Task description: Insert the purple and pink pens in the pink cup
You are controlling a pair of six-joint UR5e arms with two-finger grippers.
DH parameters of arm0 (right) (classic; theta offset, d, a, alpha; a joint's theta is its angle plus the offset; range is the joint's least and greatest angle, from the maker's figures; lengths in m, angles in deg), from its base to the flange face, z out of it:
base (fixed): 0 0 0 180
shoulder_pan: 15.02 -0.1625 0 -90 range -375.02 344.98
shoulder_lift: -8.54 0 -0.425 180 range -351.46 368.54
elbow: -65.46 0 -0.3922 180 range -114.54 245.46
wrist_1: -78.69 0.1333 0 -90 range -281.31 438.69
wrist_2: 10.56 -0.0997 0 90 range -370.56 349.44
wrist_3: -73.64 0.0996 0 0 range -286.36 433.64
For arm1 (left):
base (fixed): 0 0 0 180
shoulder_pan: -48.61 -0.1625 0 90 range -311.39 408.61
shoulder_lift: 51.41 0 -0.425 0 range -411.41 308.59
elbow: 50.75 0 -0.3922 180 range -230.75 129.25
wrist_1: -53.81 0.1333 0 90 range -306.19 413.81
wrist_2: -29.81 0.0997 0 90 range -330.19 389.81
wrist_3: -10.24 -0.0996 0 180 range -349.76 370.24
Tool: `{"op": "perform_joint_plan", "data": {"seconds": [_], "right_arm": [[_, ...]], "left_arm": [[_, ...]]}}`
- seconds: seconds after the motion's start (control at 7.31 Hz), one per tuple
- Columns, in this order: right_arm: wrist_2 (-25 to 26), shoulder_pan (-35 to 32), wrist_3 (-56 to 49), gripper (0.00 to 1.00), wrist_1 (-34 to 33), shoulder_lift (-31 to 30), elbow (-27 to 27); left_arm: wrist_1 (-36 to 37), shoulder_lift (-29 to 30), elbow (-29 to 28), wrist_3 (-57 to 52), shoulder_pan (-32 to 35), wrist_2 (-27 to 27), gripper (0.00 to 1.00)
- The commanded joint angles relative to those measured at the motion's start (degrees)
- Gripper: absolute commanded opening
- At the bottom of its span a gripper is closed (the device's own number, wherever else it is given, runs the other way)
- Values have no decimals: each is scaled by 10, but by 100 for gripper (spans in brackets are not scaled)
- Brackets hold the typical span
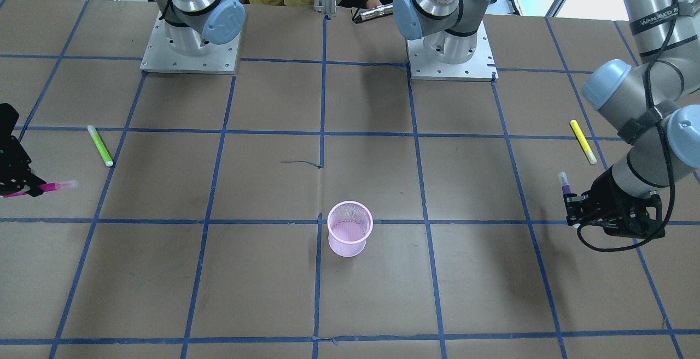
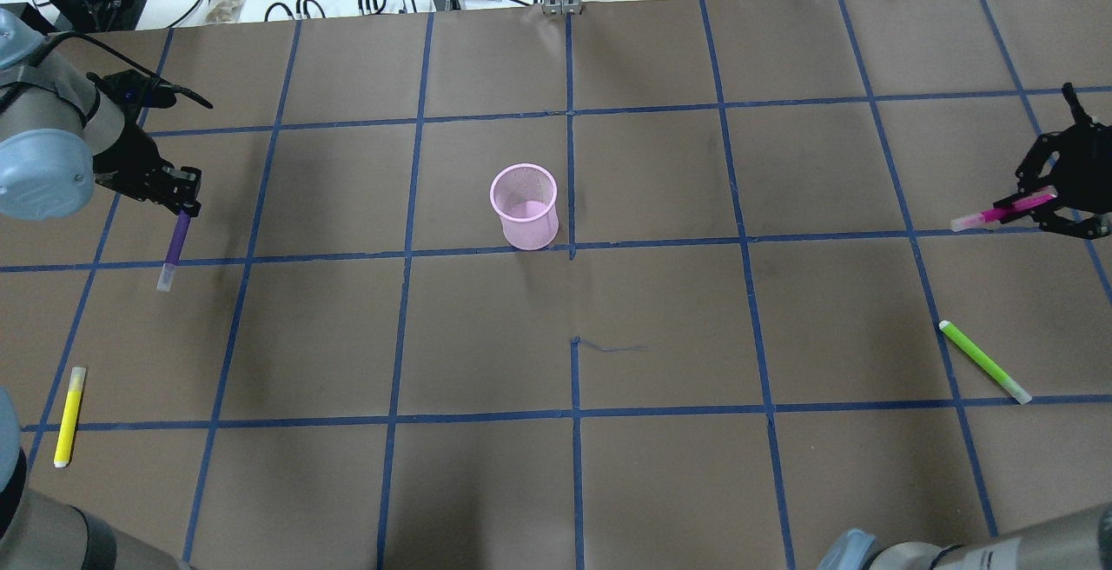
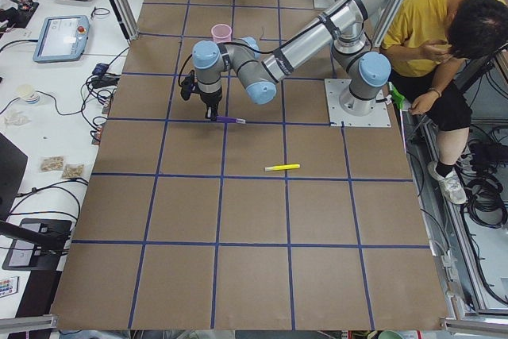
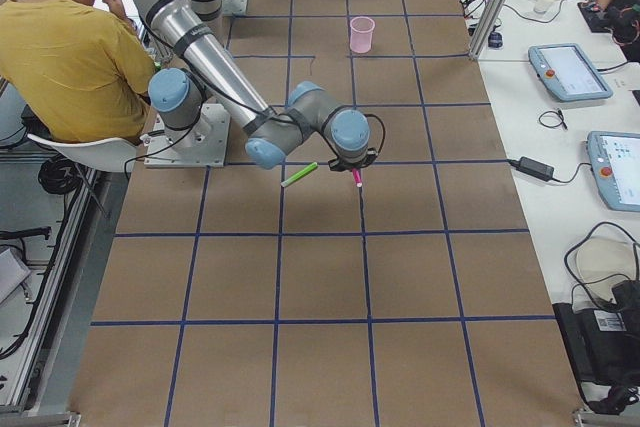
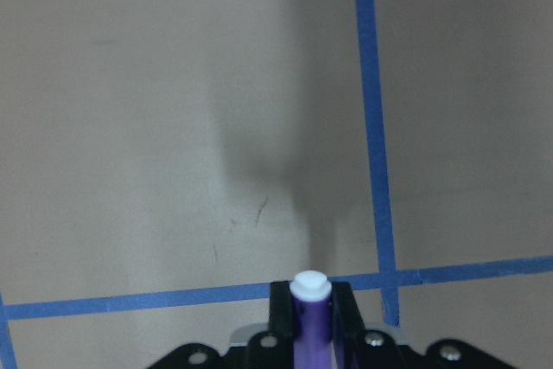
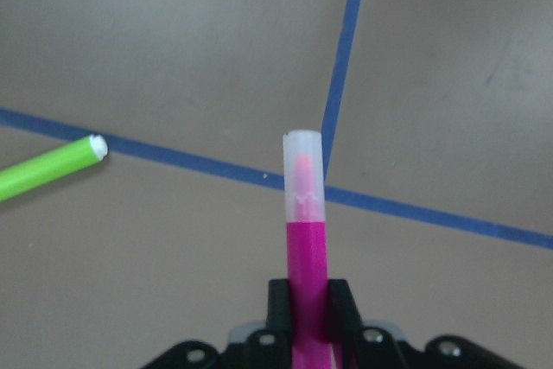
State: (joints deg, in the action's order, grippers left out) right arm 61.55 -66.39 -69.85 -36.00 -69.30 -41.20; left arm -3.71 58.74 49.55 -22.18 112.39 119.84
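Observation:
The pink pen will drop from my right gripper inside the pink mesh cup (image 1: 345, 227), leaning on the rim facing the green pen.
The pink mesh cup (image 2: 525, 205) stands upright near the table's middle; it also shows in the front view (image 1: 350, 228). My left gripper (image 2: 182, 202) is shut on the purple pen (image 2: 175, 244) at the table's left side, well left of the cup; the left wrist view shows the pen (image 5: 310, 317) between the fingers. My right gripper (image 2: 1047, 196) is shut on the pink pen (image 2: 999, 211) at the far right, above the table; the right wrist view shows that pen (image 6: 306, 248) clamped between the fingers.
A yellow pen (image 2: 69, 416) lies at the near left. A green pen (image 2: 983, 361) lies at the near right, and its tip shows in the right wrist view (image 6: 52, 166). A person in a yellow shirt (image 3: 432, 29) sits behind the robot bases.

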Motion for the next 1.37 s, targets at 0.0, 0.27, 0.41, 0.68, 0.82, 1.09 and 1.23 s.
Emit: {"op": "perform_joint_plan", "data": {"seconds": [0.0, 0.27, 0.41, 0.68, 0.82, 1.09, 1.23], "right_arm": [[7, -124, 119, 22, 19, -84, -2], [21, -246, 254, 25, 8, -92, 2], [27, -300, 325, 26, -10, -92, 6], [64, -413, 510, 26, -36, -73, 36], [123, -482, 576, 26, -36, -41, 76], [259, -600, 672, 25, -34, 66, 193], [315, -636, 729, 25, -28, 119, 237]], "left_arm": [[-1, -15, 0, -1, 1, -31, 0], [-2, -20, 1, -1, 9, -32, 0], [-2, -25, 1, -1, 22, -32, 0], [-4, -36, 1, -2, 27, -70, 0], [-6, -38, 1, -1, 28, -82, 0], [-15, -37, 1, -1, 27, -83, 0], [-15, -36, 1, -1, 28, -83, 0]]}}
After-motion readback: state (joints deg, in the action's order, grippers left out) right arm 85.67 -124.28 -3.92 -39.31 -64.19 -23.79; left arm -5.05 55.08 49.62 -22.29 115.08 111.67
